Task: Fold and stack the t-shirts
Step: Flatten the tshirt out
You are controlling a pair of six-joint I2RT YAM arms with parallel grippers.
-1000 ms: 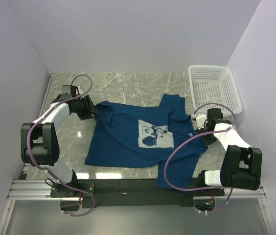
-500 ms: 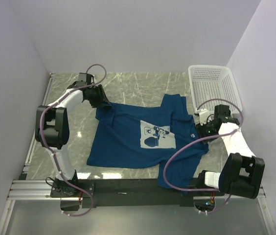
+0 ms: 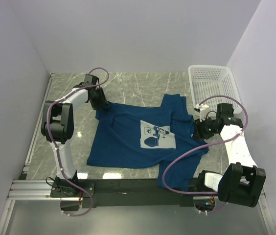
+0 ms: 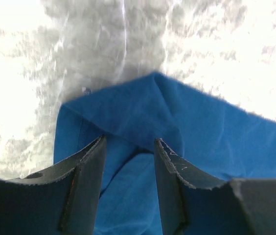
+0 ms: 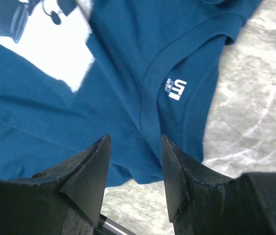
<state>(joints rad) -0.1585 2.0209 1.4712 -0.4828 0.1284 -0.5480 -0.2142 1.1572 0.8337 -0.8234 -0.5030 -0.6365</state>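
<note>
The t-shirt's far corner is folded over on itself, so the robot's left gripper will take the t-shirt's folded flap (image 4: 137, 136) and pull the corner out flat before folding.
The dark blue t-shirt (image 3: 123, 142) lies spread on the marble table, its white cartoon print (image 3: 155, 134) facing up. My left gripper (image 3: 103, 104) stands at the shirt's far left corner. In the left wrist view it (image 4: 129, 140) is open, with a fold of blue cloth (image 4: 201, 127) under and between the fingers. My right gripper (image 3: 198, 130) hovers at the shirt's right side by the collar. In the right wrist view it (image 5: 135, 139) is open and empty above the collar with its white label (image 5: 176, 89).
A white mesh basket (image 3: 214, 88) stands at the far right corner. Part of the shirt (image 3: 177, 171) hangs over the near edge onto the black rail (image 3: 128, 186). Lilac walls close in the table on three sides.
My right gripper has opened, risen above the shirt near the collar and moved a little to the left and toward the far side. My left arm swung toward the far side, bringing its gripper onto the shirt's far left corner.
</note>
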